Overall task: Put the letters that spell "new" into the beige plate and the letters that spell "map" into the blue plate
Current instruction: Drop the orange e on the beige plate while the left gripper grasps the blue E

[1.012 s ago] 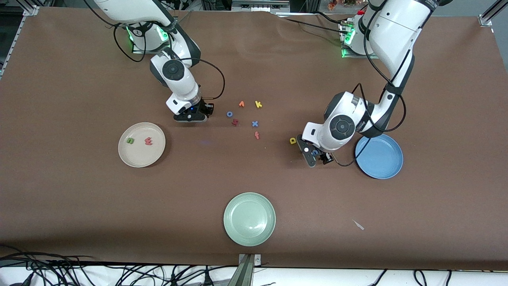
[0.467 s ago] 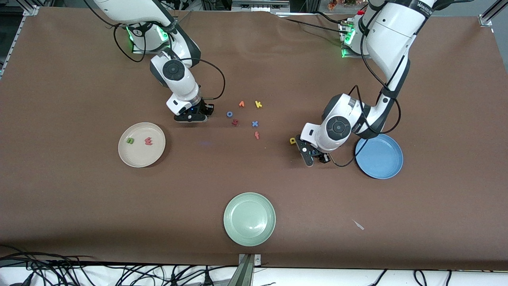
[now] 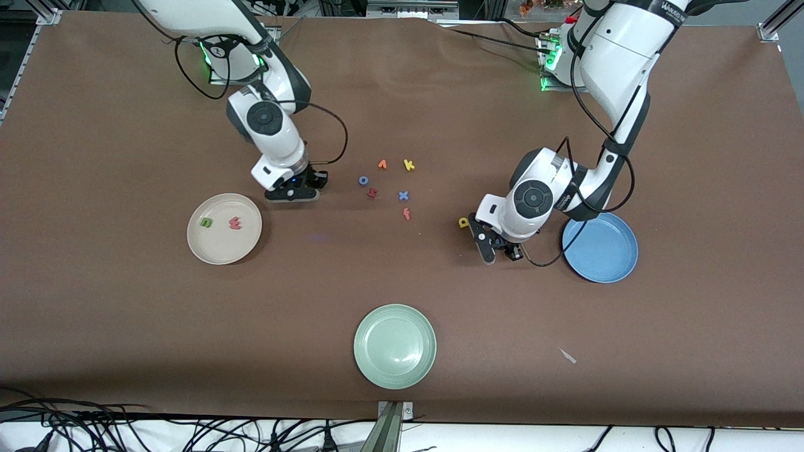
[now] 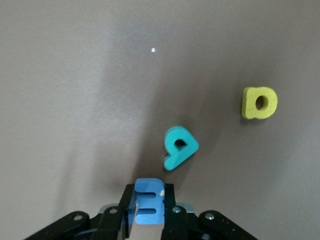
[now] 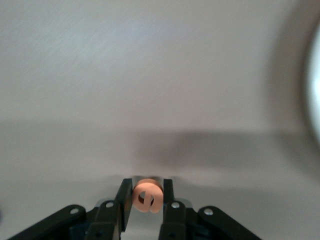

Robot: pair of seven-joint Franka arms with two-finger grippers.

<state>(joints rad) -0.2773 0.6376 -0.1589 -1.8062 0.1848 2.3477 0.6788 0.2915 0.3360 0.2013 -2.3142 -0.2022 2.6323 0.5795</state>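
Note:
The robot's left gripper will release the blue "m" just off the middle of the blue plate (image 3: 589,250), toward the teal "p".
My left gripper (image 4: 149,191) is shut on the blue "m" (image 4: 149,207), low over the table beside the blue plate (image 3: 600,247). Close by on the table lie the teal "p" (image 4: 179,146) and the yellow "a" (image 4: 259,102), both loose. From the front, the left gripper (image 3: 496,248) sits next to the "a" (image 3: 463,221). My right gripper (image 5: 147,187) is shut on the orange "e" (image 5: 148,196). It (image 3: 292,191) hangs over bare table beside the beige plate (image 3: 220,251), which holds the green "n" (image 3: 205,221) and the pinkish-red "w" (image 3: 235,222).
Loose letters lie mid-table: a blue "o" (image 3: 363,180), an orange "v" (image 3: 382,164), a yellow "k" (image 3: 409,165), a blue "x" (image 3: 403,196), a red "f" (image 3: 407,214) and another red letter (image 3: 372,193). A pale green plate (image 3: 394,346) sits nearest the front camera.
The left gripper has shut on the blue "m". The right arm has carried the orange "e" a short way toward the beige plate.

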